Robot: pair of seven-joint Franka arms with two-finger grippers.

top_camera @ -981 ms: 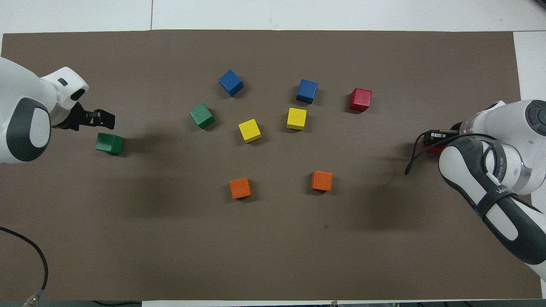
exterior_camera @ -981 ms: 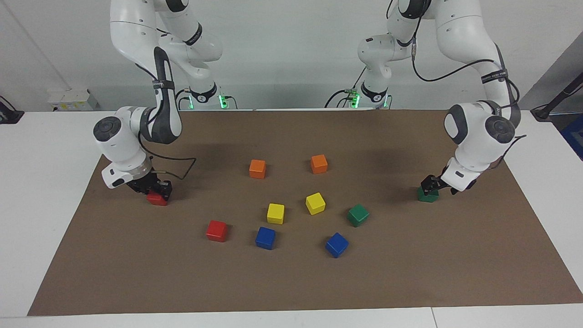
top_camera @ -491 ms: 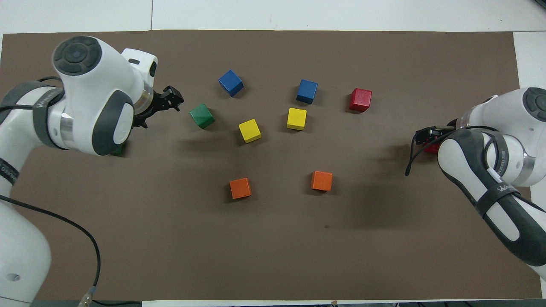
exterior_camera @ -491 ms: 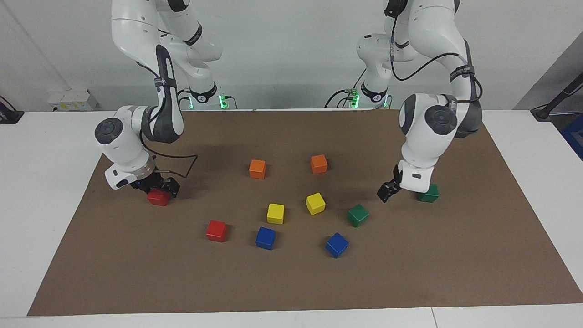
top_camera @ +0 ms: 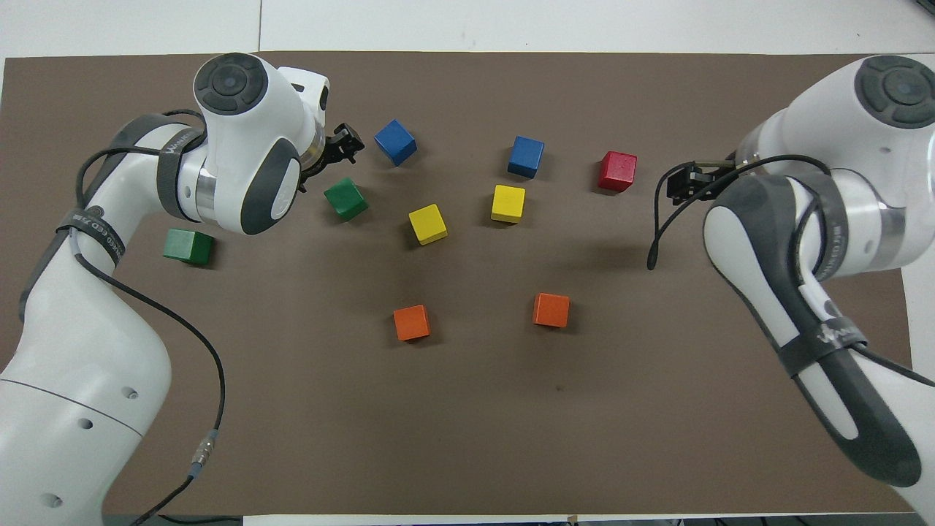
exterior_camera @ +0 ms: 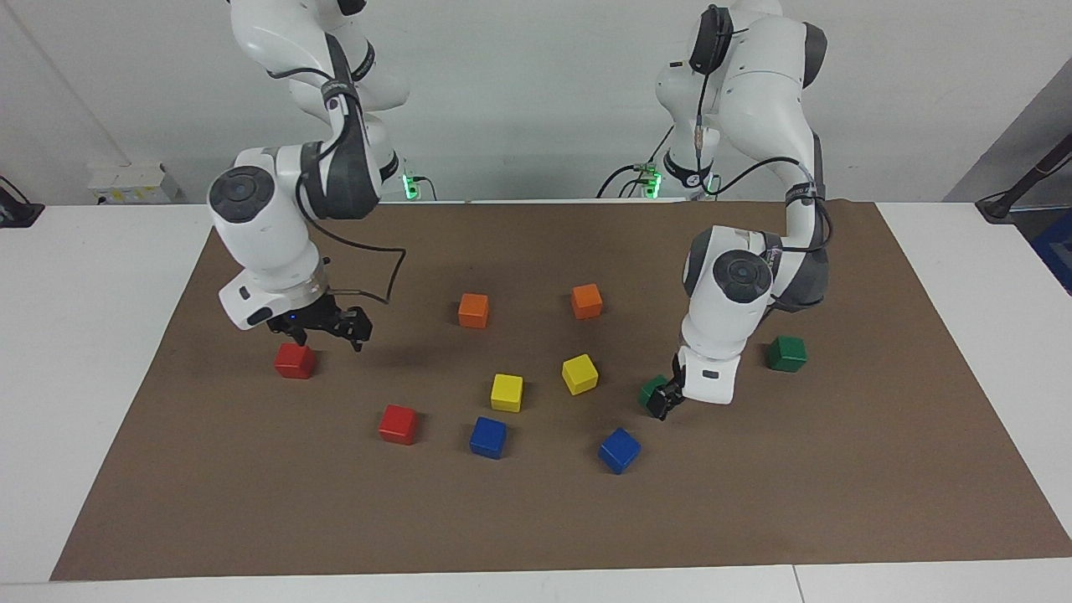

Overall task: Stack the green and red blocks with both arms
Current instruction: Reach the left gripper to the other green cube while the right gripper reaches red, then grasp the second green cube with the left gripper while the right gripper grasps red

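I should next move my right gripper to the red block farther out (top_camera: 617,171), the one closer to the blue and yellow cubes, and close it there.
Two green blocks and two red blocks lie apart on the brown mat. One green block (exterior_camera: 787,353) (top_camera: 188,246) lies toward the left arm's end. The other green block (exterior_camera: 651,390) (top_camera: 345,199) is near the middle. My left gripper (exterior_camera: 662,401) (top_camera: 343,145) is open, low and right beside this one. One red block (exterior_camera: 294,360) lies toward the right arm's end; the right arm hides it in the overhead view. The other red block (exterior_camera: 398,424) (top_camera: 617,171) is farther out. My right gripper (exterior_camera: 328,330) (top_camera: 683,183) is open and empty, raised just beside the first red block.
Two orange cubes (exterior_camera: 473,310) (exterior_camera: 586,301) lie nearer the robots. Two yellow cubes (exterior_camera: 507,392) (exterior_camera: 579,373) and two blue cubes (exterior_camera: 488,437) (exterior_camera: 619,450) sit mid-mat among the green and red blocks. The brown mat (exterior_camera: 796,502) covers a white table.
The left gripper left the green block at its end of the table and swung to the middle green block. The right gripper lifted off the red block and shifted toward the middle.
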